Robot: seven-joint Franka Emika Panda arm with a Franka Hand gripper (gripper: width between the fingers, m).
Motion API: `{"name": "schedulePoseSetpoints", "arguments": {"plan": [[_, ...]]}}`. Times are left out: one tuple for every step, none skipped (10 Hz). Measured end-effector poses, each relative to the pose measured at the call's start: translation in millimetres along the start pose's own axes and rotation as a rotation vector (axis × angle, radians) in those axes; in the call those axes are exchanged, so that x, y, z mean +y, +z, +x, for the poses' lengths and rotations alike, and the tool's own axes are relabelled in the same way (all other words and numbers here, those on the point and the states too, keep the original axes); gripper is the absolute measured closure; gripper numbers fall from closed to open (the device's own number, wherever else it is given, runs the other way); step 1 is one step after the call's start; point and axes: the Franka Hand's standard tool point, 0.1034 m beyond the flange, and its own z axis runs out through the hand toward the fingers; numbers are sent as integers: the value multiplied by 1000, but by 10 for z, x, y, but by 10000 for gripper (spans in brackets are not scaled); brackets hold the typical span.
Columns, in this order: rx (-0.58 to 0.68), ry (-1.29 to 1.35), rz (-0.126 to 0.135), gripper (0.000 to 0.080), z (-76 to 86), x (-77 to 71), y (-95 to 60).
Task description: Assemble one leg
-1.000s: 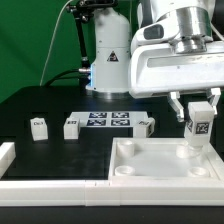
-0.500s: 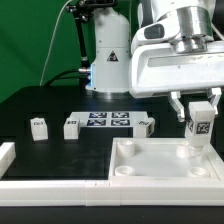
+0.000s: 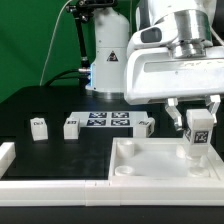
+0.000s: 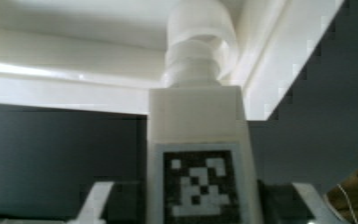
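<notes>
The leg, now upright over that corner socket, will be let go by my gripper standing upright in the large white panel's corner socket (image 3: pixel 202 167) (image 4: pixel 197 28), just below my fingers.
My gripper (image 3: pixel 196 108) is shut on a leg (image 3: pixel 198 130), a small white block with a black-and-white tag. The leg stands upright over the corner socket of the large white panel (image 3: pixel 150 165) that lies at the front on the exterior view's right. In the wrist view the leg (image 4: pixel 201 150) runs straight from between my fingers (image 4: pixel 105 200), and its round end meets the panel's corner (image 4: pixel 202 50). Three more legs lie on the black table: one at the left (image 3: pixel 39 125), one beside it (image 3: pixel 71 126), one by the marker board's right end (image 3: pixel 146 124).
The marker board (image 3: pixel 108 120) lies flat behind the panel. The robot's white base (image 3: pixel 110 60) stands at the back. A white raised border (image 3: pixel 8 158) runs along the table's front left edge. A green backdrop closes the far left.
My gripper has moved a little way level and the leg has moved with it. The leg sits slightly nearer the front, over the socket. The other legs have not moved.
</notes>
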Motion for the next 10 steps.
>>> {"name": "schedulePoseSetpoints", "arguments": {"plan": [[-3,-1,0,508,-26,-5,36],[11,-2,-1,508,-14,-11,54],[31,-4,-3,508,-2,-21,64],[37,-5,-3,508,1,-28,66],[39,-5,-3,508,2,-31,66],[42,-6,-3,508,2,-33,68],[56,-6,-2,508,0,-52,77],[52,-6,0,508,-68,-81,122],[44,-7,2,508,-110,-97,152],[45,-7,2,508,-115,-100,158]]}}
